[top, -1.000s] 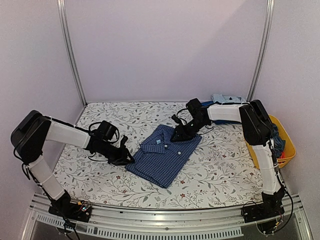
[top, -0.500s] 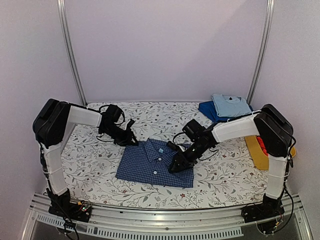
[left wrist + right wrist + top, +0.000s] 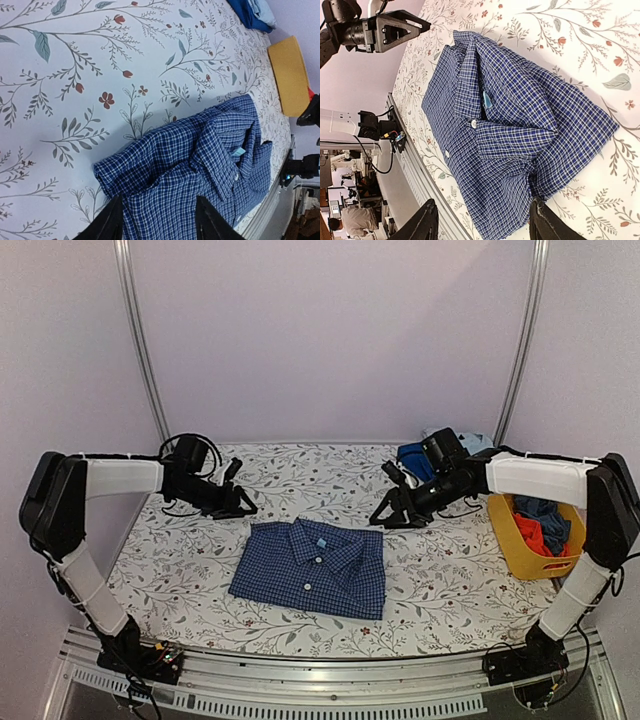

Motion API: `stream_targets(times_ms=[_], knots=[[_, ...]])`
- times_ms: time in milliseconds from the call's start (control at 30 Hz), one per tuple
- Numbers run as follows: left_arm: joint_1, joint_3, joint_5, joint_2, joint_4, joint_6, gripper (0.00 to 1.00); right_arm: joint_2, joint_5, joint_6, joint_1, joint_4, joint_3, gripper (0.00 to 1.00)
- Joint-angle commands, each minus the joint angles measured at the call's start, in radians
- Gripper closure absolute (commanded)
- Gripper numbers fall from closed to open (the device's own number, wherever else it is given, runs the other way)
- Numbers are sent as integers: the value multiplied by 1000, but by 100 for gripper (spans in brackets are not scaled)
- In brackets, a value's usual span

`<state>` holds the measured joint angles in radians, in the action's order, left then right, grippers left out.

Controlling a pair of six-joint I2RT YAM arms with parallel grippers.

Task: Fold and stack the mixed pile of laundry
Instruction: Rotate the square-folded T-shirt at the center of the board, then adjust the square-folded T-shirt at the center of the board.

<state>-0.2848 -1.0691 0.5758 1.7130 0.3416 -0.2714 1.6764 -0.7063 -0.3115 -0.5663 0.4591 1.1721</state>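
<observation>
My left gripper and my right gripper need to first pinch the shirt's back corners (image 3: 260,529) and pull it straight, because the shirt's front edge slants toward the rail.
A blue small-check button shirt (image 3: 310,568) lies folded flat in the middle of the table, collar up. My left gripper (image 3: 240,508) hovers open just behind the shirt's back left corner, touching nothing. My right gripper (image 3: 383,518) hovers open behind its back right corner. In the left wrist view the shirt (image 3: 200,165) shows beyond my open left gripper (image 3: 160,225). The right wrist view has the shirt (image 3: 510,130) below my open right gripper (image 3: 482,225). A red-orange cloth (image 3: 528,532) and dark navy garments (image 3: 540,508) lie in the basket.
A yellow plastic basket (image 3: 515,552) stands at the right edge of the table. Folded blue garments (image 3: 412,458) sit at the back right, partly behind my right arm. Metal posts rise at both back corners, and a rail runs along the front edge.
Both grippers have let go of the shirt and drawn back, the left to the back left, the right to the back right. The shirt now lies squarer to the front edge.
</observation>
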Motion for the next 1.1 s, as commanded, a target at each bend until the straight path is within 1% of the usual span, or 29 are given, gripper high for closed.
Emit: stream_targets(times_ms=[0, 133, 167, 300, 467, 600, 767, 900, 1067], knots=[[-6, 66, 34, 11, -26, 12, 51, 43, 55, -11, -9, 69, -27, 40], [-15, 65, 50, 37, -39, 19, 51, 78, 77, -20, -9, 48, -15, 41], [-18, 63, 52, 49, -39, 22, 52, 92, 69, -19, -9, 45, -8, 43], [-27, 52, 57, 86, -37, 31, 55, 136, 33, -9, -23, 36, -7, 46], [-44, 34, 58, 114, -27, 51, 60, 174, 43, 23, -38, 57, -12, 46], [-53, 21, 54, 126, -22, 60, 62, 191, 50, 34, -40, 64, -7, 50], [-57, 3, 17, 114, -7, 72, 62, 199, 54, 37, -40, 63, -6, 57], [-56, -19, -6, 102, 10, 91, 62, 200, 57, 35, -40, 58, -9, 65], [-64, -37, 15, 120, 30, 118, 69, 197, 57, 30, -39, 50, -9, 77]])
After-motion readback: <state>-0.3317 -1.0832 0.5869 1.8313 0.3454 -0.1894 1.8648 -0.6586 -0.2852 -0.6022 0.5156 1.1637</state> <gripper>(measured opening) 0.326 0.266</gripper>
